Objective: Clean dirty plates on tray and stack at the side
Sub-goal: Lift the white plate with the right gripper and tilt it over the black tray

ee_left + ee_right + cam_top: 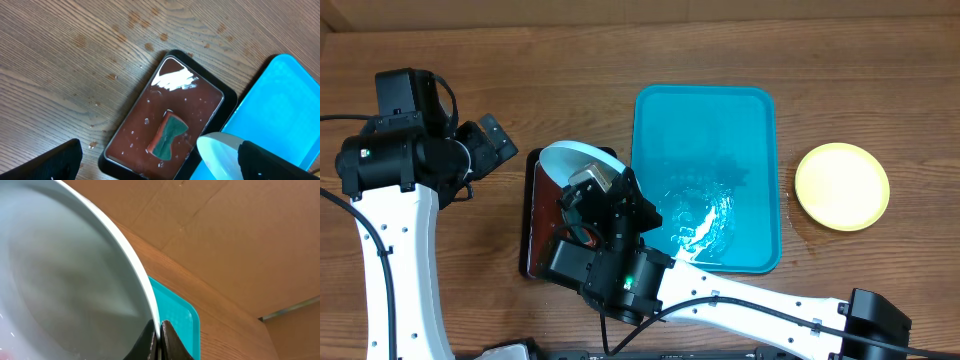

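My right gripper should set the white plate down and release it on top of the pale yellow-green plate (841, 187) next to the turquoise tray.
My right gripper (592, 183) is shut on the rim of the white plate with the mint rim (578, 158) and holds it tilted over the black tray (533, 222). In the right wrist view the jaws (160, 330) pinch the plate's rim (65, 275). The plate also shows in the left wrist view (220, 152). The turquoise tray (705, 120) holds only water. A pale yellow-green plate (841, 186) lies on the wood tabletop to the tray's right; I cannot tell whether another lies under it. My left gripper (492, 140) is open and empty, above the black tray's left side (160, 172).
The black tray (112, 150) holds red-brown liquid with a green and orange sponge (169, 134) in it. Water drops spot the wood around it. The turquoise tray (280, 110) lies right beside the black tray. A cardboard wall stands behind the table.
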